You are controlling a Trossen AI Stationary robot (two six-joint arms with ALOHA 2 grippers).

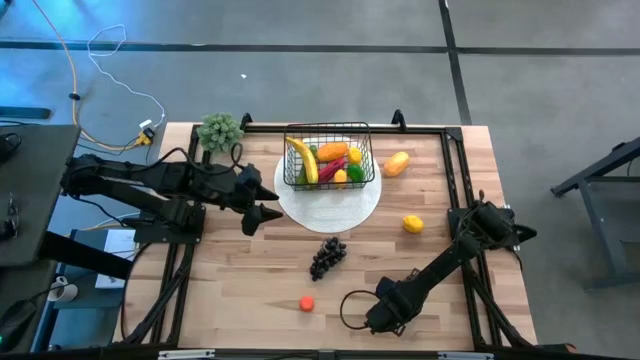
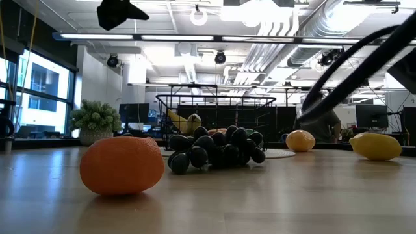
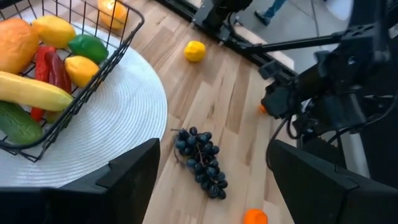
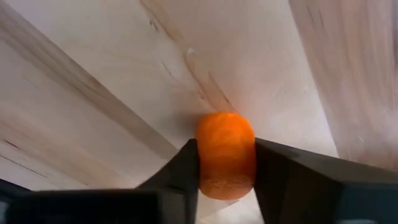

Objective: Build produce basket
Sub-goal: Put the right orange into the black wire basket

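Observation:
My right gripper is going to the black wire basket. It will drop the small orange, now near the table's near edge, against the far end of the red chilli (image 1: 345, 159) there.
The black wire basket (image 1: 328, 155) stands on the round white plate (image 1: 330, 205) and holds a banana, a red chilli, a cucumber and other toy produce. A grape bunch (image 1: 328, 256), a lemon (image 1: 412, 223), an orange-yellow fruit (image 1: 397, 163) and a small orange (image 1: 306, 303) lie on the table. My left gripper (image 1: 262, 205) is open and empty at the plate's left edge. My right gripper (image 1: 378, 318) is near the table's near edge, shut on a second small orange (image 4: 225, 134), which the gripper hides in the high view. My right gripper pinches the small orange by its two opposite sides (image 4: 203, 155) between its two fingers. The fingers slant down toward the wooden table top. The orange shows in the left wrist view as an orange spot (image 3: 262, 109) at the gripper. Whether it rests on the table cannot be told.
A spiky grey-green leafy bunch (image 1: 220, 130) stands at the table's far left corner. A dark cable loop (image 1: 352, 302) lies by my right gripper. Bare wood lies between the grapes and the table's near edge.

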